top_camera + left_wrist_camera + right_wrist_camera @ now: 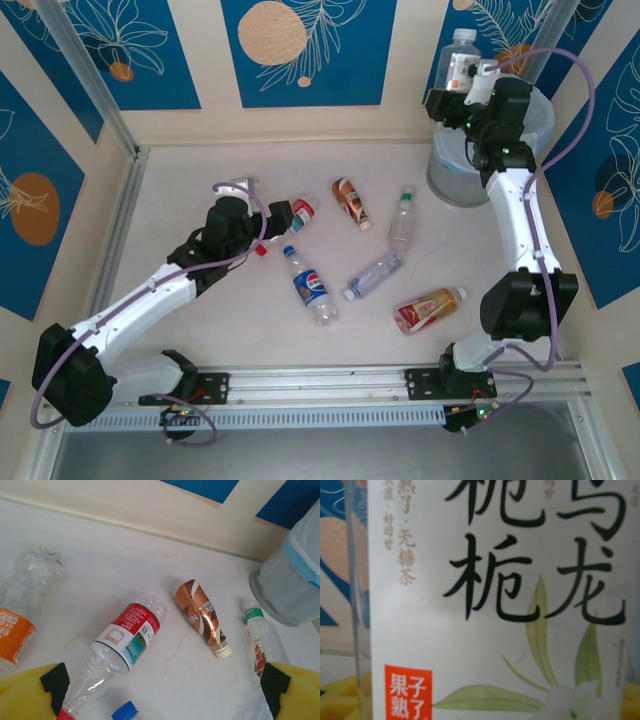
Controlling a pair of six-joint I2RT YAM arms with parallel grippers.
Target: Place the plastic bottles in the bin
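Note:
My right gripper has the white-labelled plastic bottle to put down. It will let go of the bottle inside the pale bag lining the grey bin (482,115).
My right gripper (472,88) is shut on a plastic bottle (461,58) with a white label, raised upright at the left rim of the bin (450,182). That label (495,605) covers the right wrist view, with yellow fingers (337,696) at the bottom corners. My left gripper (272,218) hangs open over a red-labelled bottle (128,637) and touches nothing. On the table lie a brown bottle (350,202), a green-capped one (403,218), a Pepsi one (311,286), a plain clear one (374,274) and a red-yellow one (428,310).
In the left wrist view a crushed clear bottle with an orange label lies at the left. The bin (292,582), grey with a pale bag, stands in the back right corner by the blue-patterned walls. A metal rail (330,380) runs along the near edge.

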